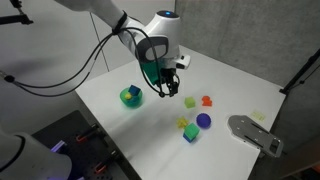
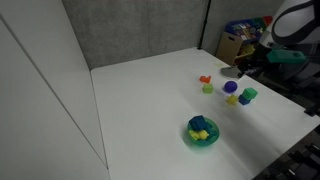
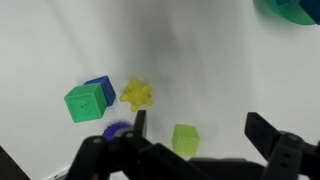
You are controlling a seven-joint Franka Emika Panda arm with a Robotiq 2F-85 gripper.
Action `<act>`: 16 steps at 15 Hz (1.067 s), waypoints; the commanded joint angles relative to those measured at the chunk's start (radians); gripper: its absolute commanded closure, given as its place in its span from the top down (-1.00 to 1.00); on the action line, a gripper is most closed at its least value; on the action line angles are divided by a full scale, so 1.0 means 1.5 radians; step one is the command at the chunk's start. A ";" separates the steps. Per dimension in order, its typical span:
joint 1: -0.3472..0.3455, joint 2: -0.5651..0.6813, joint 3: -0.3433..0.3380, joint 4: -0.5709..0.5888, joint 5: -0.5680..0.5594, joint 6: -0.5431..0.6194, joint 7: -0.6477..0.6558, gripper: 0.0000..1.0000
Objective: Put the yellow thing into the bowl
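The yellow star's middle point(image 3: 136, 95), beside the green and blue cubes, is the next spot my gripper should go to and close on.
The yellow thing point(image 3: 136, 95) is a tiny jagged star lying on the white table, beside the green-and-blue cube point(image 3: 85, 102). It also shows in both exterior views point(image 1: 182, 123) point(image 2: 232, 99). The green bowl point(image 1: 131, 96) point(image 2: 203, 132) stands apart from the toys and holds blue and yellow pieces; its rim shows at the top right of the wrist view point(image 3: 295, 10). My gripper point(image 3: 200, 128) point(image 1: 165, 90) is open and empty, hovering above the table. A paler yellow-green block point(image 3: 185, 138) lies between its fingers in the wrist view, and the star lies just beyond one fingertip.
A purple ball point(image 1: 203, 120) point(image 3: 115, 130) and an orange piece point(image 1: 207, 100) lie among the toys. A grey flat object point(image 1: 255, 133) sits near the table edge. Cardboard boxes point(image 2: 235, 45) stand behind the table.
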 commanded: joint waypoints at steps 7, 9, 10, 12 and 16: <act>0.038 0.240 -0.062 0.153 -0.088 0.063 0.076 1.00; 0.046 0.283 -0.076 0.184 -0.096 0.066 0.084 1.00; 0.048 0.302 -0.081 0.198 -0.095 0.065 0.088 1.00; 0.054 0.338 -0.092 0.220 -0.095 0.065 0.092 1.00; 0.056 0.392 -0.100 0.242 -0.087 0.072 0.088 1.00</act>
